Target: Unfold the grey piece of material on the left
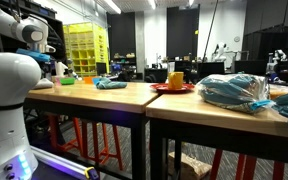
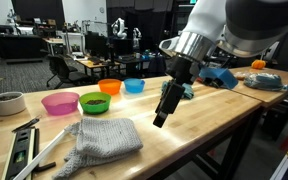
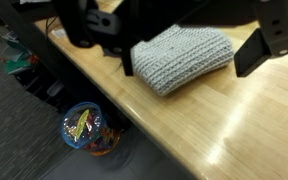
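Next, my gripper goes down to the grey material's top layer (image 1: 42, 83) (image 3: 180, 48) and closes there, because lifting that layer starts the unfolding.
The grey knitted material (image 2: 104, 140) lies folded on the wooden table (image 2: 199, 135) near its front edge. It also shows in the wrist view (image 3: 182, 55), at the top centre. My gripper (image 2: 162, 112) hangs above the table, just to the right of the material and apart from it. In the wrist view the two dark fingers of the gripper (image 3: 187, 68) stand wide on either side of the material, open and empty.
Pink (image 2: 59, 102), green (image 2: 94, 102), orange (image 2: 110, 86) and blue (image 2: 134, 85) bowls stand behind the material. A white cup (image 2: 6, 103) and a level tool (image 2: 22, 150) lie to the left. A bin of colourful items (image 3: 84, 128) sits on the floor below the table edge.
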You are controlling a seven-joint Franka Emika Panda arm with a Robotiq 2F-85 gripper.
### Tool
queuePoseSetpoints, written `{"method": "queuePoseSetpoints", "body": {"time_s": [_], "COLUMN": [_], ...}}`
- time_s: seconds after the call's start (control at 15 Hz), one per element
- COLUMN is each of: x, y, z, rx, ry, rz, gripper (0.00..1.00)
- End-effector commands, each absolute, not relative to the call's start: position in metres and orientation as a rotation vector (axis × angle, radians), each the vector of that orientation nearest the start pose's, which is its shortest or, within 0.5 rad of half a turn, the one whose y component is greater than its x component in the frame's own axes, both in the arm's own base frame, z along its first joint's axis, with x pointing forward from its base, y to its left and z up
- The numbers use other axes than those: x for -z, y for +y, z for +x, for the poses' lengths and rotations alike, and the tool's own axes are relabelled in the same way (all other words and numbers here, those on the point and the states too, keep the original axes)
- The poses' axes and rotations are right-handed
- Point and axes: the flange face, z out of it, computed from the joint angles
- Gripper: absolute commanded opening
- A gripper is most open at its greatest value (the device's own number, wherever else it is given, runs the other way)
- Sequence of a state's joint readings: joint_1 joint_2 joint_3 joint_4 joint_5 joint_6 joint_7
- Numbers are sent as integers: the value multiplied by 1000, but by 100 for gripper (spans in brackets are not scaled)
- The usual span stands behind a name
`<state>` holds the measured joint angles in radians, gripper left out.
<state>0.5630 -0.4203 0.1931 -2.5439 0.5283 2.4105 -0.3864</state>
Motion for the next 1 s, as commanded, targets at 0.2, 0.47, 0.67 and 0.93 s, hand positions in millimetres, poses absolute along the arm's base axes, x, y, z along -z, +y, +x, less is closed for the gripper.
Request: {"method": "queuePoseSetpoints", "body": {"time_s": [0.2,0.47,0.67,0.93], "x": [-458,-468,-466,-456], "y": [322,346,371,410], "z": [306,300,296,297], "rx": [356,395,456,476], "ry": [-1101,-1172,-1290,-1385], "rz": [-2489,-2449,-2376,-2342], "gripper": [100,100,100,100]}}
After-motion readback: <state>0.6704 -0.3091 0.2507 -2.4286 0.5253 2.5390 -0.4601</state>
